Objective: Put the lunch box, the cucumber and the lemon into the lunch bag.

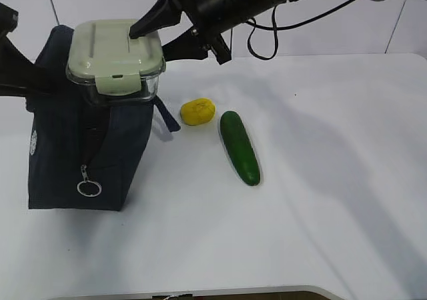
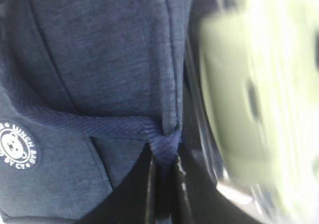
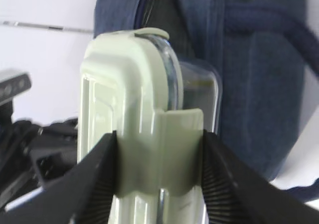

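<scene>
My right gripper is going to let go of the lunch box down inside the navy lunch bag [image 1: 105,138], above the metal ring pull.
The lunch box [image 1: 115,53], clear glass with a pale green lid, hovers at the top opening of the navy lunch bag [image 1: 67,153]. My right gripper [image 1: 157,39] is shut on its right end; in the right wrist view both fingers clamp the lid's clip [image 3: 159,154], and the lunch box [image 3: 129,84] stands in front of the bag [image 3: 249,59]. My left gripper [image 2: 163,169] is shut on the bag's woven handle strap [image 2: 99,127] at the bag's left side [image 1: 40,83]. The lemon [image 1: 197,111] and cucumber [image 1: 239,147] lie on the table, right of the bag.
The white table [image 1: 320,200] stretches to the right and front. A metal ring pull [image 1: 88,188] hangs low on the bag's front zipper. A second handle loop [image 1: 167,117] droops toward the lemon. The right arm's cable [image 1: 257,47] hangs behind.
</scene>
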You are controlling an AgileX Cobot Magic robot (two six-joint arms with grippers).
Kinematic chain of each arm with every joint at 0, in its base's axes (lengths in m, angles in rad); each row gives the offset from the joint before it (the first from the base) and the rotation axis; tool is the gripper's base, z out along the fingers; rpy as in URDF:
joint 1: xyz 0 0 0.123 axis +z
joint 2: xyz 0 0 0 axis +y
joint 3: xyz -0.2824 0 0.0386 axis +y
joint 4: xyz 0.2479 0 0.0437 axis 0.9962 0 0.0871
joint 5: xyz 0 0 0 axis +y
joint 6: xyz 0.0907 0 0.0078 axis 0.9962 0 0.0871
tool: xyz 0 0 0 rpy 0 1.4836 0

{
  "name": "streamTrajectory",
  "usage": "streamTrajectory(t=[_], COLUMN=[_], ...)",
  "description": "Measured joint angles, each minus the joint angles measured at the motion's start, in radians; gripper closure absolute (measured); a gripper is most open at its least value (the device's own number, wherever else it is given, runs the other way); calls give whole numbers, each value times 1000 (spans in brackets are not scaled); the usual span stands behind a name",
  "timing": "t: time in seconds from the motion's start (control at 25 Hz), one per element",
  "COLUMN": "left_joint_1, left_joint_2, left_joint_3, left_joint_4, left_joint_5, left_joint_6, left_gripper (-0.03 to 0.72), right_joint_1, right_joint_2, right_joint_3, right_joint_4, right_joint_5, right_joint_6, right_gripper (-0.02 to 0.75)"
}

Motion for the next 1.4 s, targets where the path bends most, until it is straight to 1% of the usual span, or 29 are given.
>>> streamTrajectory(t=[0.12, 0.44, 0.52, 0.68, 1.04, 1.16, 1.4], left_joint_1=[0, 0, 0, 0, 0, 0, 0], left_joint_2=[-4, -4, -4, -4, -4, -4, -4], left_joint_3=[0, 0, 0, 0, 0, 0, 0], left_joint_4=[-11, -127, -142, -176, -210, -221, -240], left_joint_5=[16, 61, 75, 96, 157, 171, 185], left_joint_6=[14, 77, 85, 108, 137, 146, 156], left_gripper=[687, 687, 687, 687, 687, 687, 687], right_joint_1=[0, 0, 0, 25, 138, 152, 154], right_joint_2=[0, 0, 0, 0, 1, 6, 47], right_joint_3=[0, 0, 0, 0, 0, 0, 0], right_joint_4=[-39, -174, -176, -214, -268, -286, -271], right_joint_5=[-33, -43, -43, -44, -93, -128, -132], right_joint_6=[8, 38, 41, 41, 37, 25, -43], right_gripper=[365, 365, 365, 365, 365, 365, 365])
